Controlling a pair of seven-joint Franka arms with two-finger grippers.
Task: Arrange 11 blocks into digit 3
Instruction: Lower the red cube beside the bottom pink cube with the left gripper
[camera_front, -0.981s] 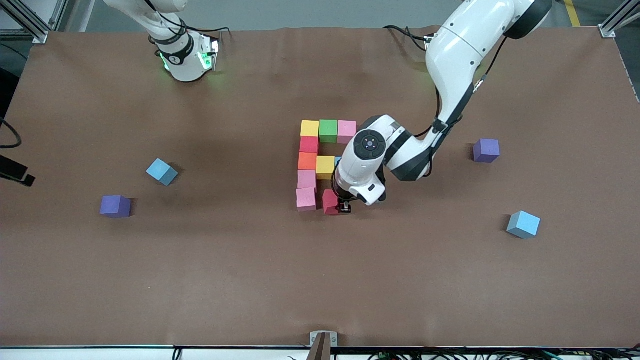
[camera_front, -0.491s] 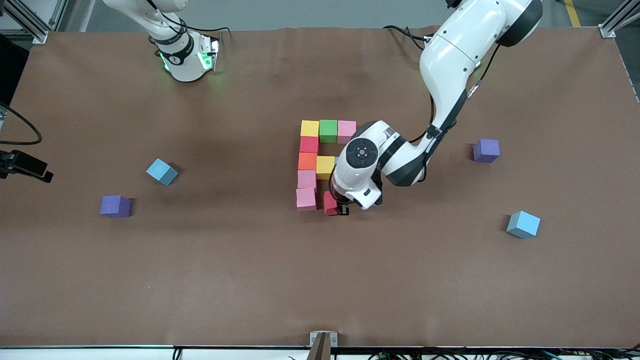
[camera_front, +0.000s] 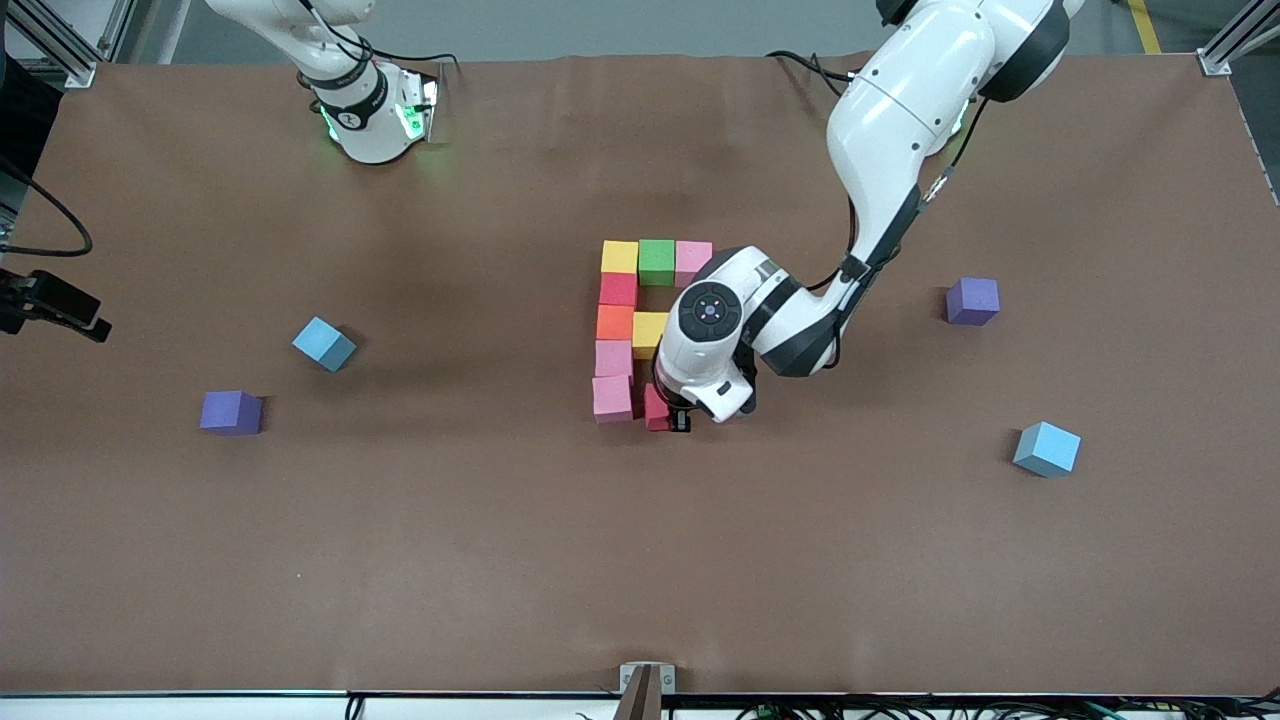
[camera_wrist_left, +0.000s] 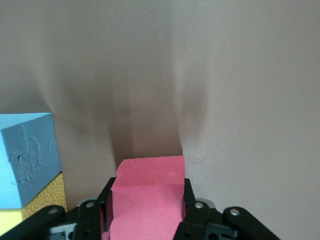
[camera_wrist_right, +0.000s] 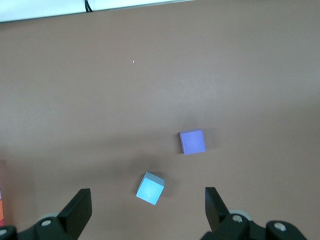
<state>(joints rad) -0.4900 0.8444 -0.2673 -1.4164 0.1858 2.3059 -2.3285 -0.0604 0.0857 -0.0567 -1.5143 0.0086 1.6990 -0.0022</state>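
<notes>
Next, my left gripper releases the red block so that it sits flush against the side of the column's nearest pink block (camera_front: 649, 402).
The digit 3 stands mid-table as touching blocks: yellow (camera_front: 620, 257), green (camera_front: 656, 261) and pink (camera_front: 692, 260) in the farthest row. A red (camera_front: 618, 289), orange (camera_front: 614, 321) and two pink blocks (camera_front: 612, 378) form the column, with a yellow block (camera_front: 650, 333) in the middle row. My left gripper (camera_front: 675, 420) (camera_wrist_left: 147, 200) is shut on a red block (camera_front: 655, 408) (camera_wrist_left: 150, 175), low and close beside the nearest pink block. A light blue block (camera_wrist_left: 30, 160) sits by the yellow one (camera_wrist_left: 37, 205). My right gripper (camera_wrist_right: 146, 200) hangs open, high above a loose light blue block (camera_wrist_right: 150, 188) (camera_front: 323, 343).
Another light blue block (camera_front: 1047, 448) lies toward the left arm's end of the table. Two purple cubes lie apart, one at each end (camera_front: 230, 412) (camera_front: 972, 300), the first also seen as the purple cube (camera_wrist_right: 192, 142). The right arm's base (camera_front: 370, 110) stands at the table's back edge.
My left gripper has carried the red block a little toward the nearest pink block, narrowing the gap. The right arm has moved further in over the table and a little toward the back.
</notes>
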